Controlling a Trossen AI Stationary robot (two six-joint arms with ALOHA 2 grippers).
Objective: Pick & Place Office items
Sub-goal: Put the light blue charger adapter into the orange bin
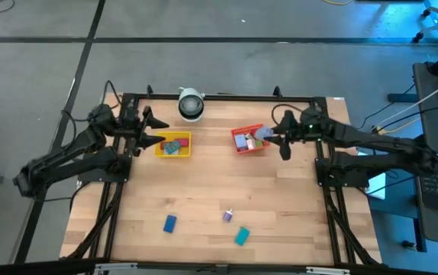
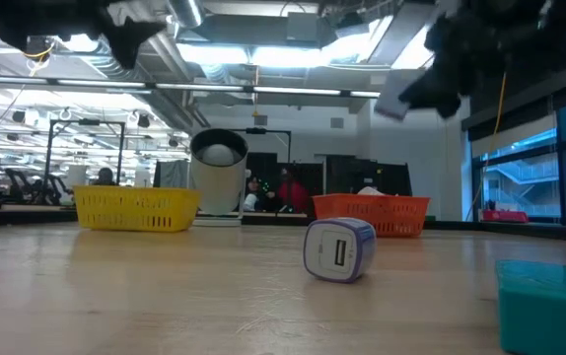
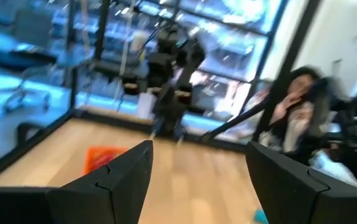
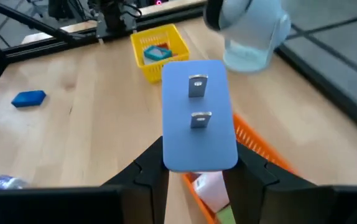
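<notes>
I will let go of the light-blue plug block with my right gripper in the red tray (image 1: 256, 140), next to the whitish piece.
My right gripper (image 1: 269, 137) is shut on a light-blue plug block (image 4: 200, 115) with two metal prongs, over the red tray (image 1: 248, 150), which holds several small pieces. My left gripper (image 1: 156, 131) stands open and holds nothing, at the left side of the yellow tray (image 1: 175, 153), which holds blue and red pieces. Three office items lie near the table's front: a blue block (image 1: 169, 223), a purple-and-whitish cube (image 2: 339, 248) and a teal block (image 1: 241, 236). My right gripper pinches the plug block's near end (image 4: 198, 158) between its two fingers (image 4: 148, 169), one on each long side. The fingers come from the table's right, slanting down. The block sticks out past the fingertips with its prongs toward the wrist camera, lifted clear above the red tray's rim (image 4: 260, 146).
A white round device (image 1: 191, 105) stands at the table's far edge between the two trays. The black frame rails (image 1: 227, 98) run along the table's sides. A person (image 3: 296, 112) sits beyond the table. Bare wood lies between the trays and the front pieces.
</notes>
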